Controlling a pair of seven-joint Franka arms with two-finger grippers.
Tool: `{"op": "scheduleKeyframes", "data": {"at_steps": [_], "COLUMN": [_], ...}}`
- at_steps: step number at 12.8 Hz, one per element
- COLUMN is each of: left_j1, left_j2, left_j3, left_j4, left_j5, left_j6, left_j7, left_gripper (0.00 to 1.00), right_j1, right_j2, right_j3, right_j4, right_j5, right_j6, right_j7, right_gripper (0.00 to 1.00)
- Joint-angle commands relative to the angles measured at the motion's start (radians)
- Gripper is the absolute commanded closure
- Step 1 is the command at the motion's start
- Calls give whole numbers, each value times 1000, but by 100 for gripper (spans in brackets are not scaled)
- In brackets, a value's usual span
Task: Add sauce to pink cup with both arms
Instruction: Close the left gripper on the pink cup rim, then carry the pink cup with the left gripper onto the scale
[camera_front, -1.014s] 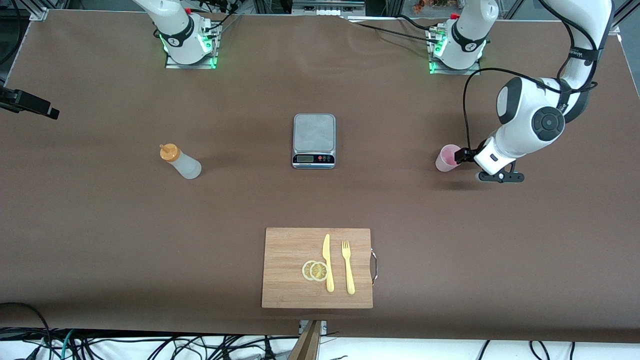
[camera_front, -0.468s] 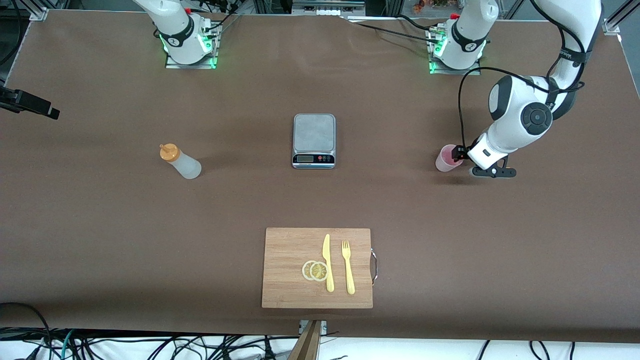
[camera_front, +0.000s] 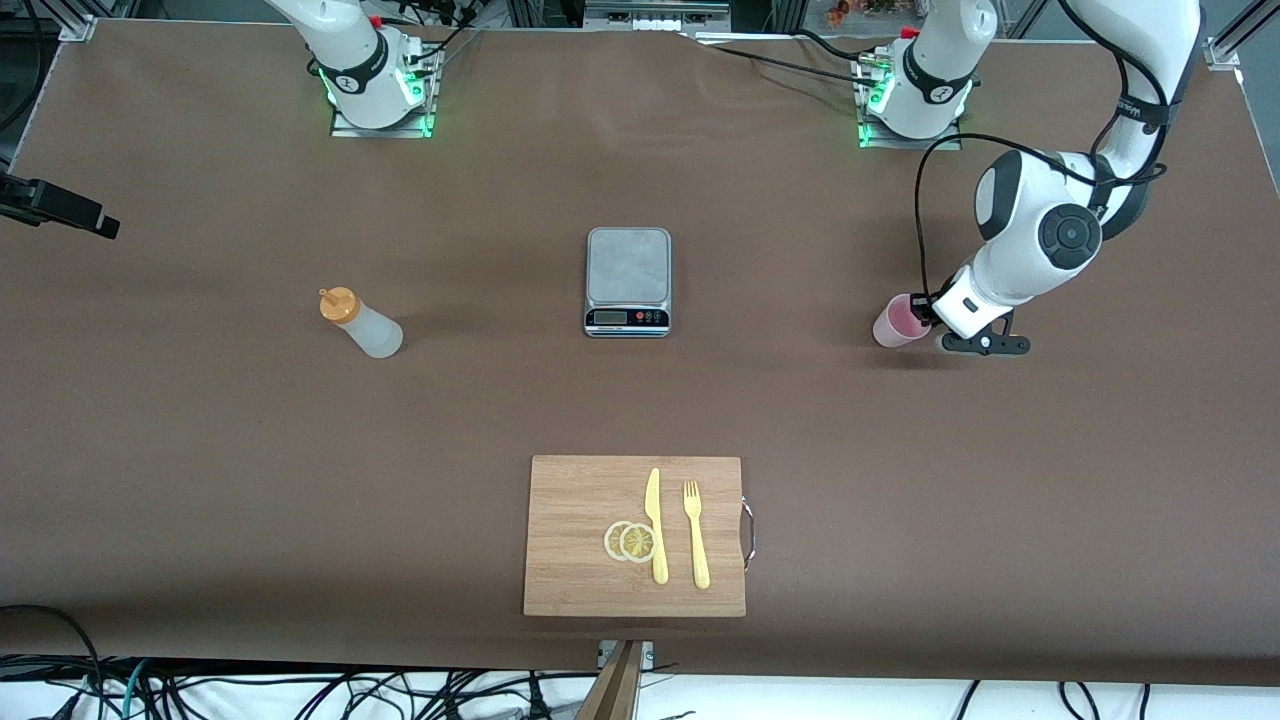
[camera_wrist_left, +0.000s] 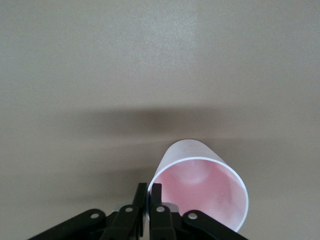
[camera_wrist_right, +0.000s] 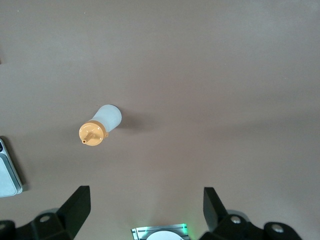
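Next, I let go of the pink cup with my left gripper, upright on the middle of the grey kitchen scale's plate (camera_front: 631, 275). The cup is now on the table, upright.
The pink cup (camera_front: 895, 325) is on the table toward the left arm's end, level with the scale's front. My left gripper (camera_front: 923, 314) is shut on its rim. In the left wrist view the fingers (camera_wrist_left: 156, 200) pinch the cup (camera_wrist_left: 200, 185) wall, one inside and one outside, and the cup tilts with its mouth toward the gripper. The sauce bottle (camera_front: 362, 325) with its orange cap stands toward the right arm's end. My right gripper (camera_wrist_right: 145, 200) is at the left edge of the front view. It hangs open and empty high over the table, with the bottle (camera_wrist_right: 100, 125) below it.
A grey kitchen scale (camera_front: 627, 280) sits mid-table between bottle and cup. A wooden cutting board (camera_front: 570, 500) lies nearer the front camera, carrying a yellow knife (camera_front: 655, 525), a fork (camera_front: 696, 535) and lemon slices (camera_front: 630, 541). A black finger of my right gripper juts in at the table's edge.
My left wrist drew in toward the cup and its fingers closed on the rim. The cup shifted slightly and now tilts. The bottle has not moved.
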Motion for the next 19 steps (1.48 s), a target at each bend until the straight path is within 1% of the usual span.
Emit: {"op": "scheduleKeyframes", "data": {"at_steps": [1,3,4,6,8,9,11,13,16,19], "left_j1": [-6,-20,-44,-94,-168,-211,-318,-395,-522,-611], "left_j2": [-29,-35,-37,-37,-34,-31,-15,3,40,101], "left_j3": [2,1,-1,-7,-7,-7,-15,-38,-45,-47], "left_j4": [-22,-11,-8,30,100,137,195,238,297,369], "left_j5": [-29,-87,-99,-131,-157,-161,-177,-178,-178,-178], "left_j6": [3,-8,-8,-19,-78,-106,-120,-120,-120,-118], "left_j7": [-3,5,0,-18,-35,-79,-229,-358,-547,-677], "left_gripper": [100,100,100,100,100,100,100,100,100,100], "right_j1": [-2,-2,-2,-2,-3,-3,-3,-3,-6,-8], "right_j2": [-3,-3,-3,-3,-3,-3,-3,-3,-3,-1], "right_j3": [-1,-1,-1,-1,-1,-1,-2,-2,-2,-4], "right_j4": [14,14,14,12,12,12,12,12,12,12], "right_j5": [14,14,14,14,14,14,14,14,20,20], "right_j6": [-18,-18,-18,-18,-18,-18,-18,-18,-20,-20], "right_j7": [-11,-10,-10,-11,-11,-11,-11,-11,-11,-11], "right_gripper": [0,0,0,0,0,0,0,0,0,0]}}
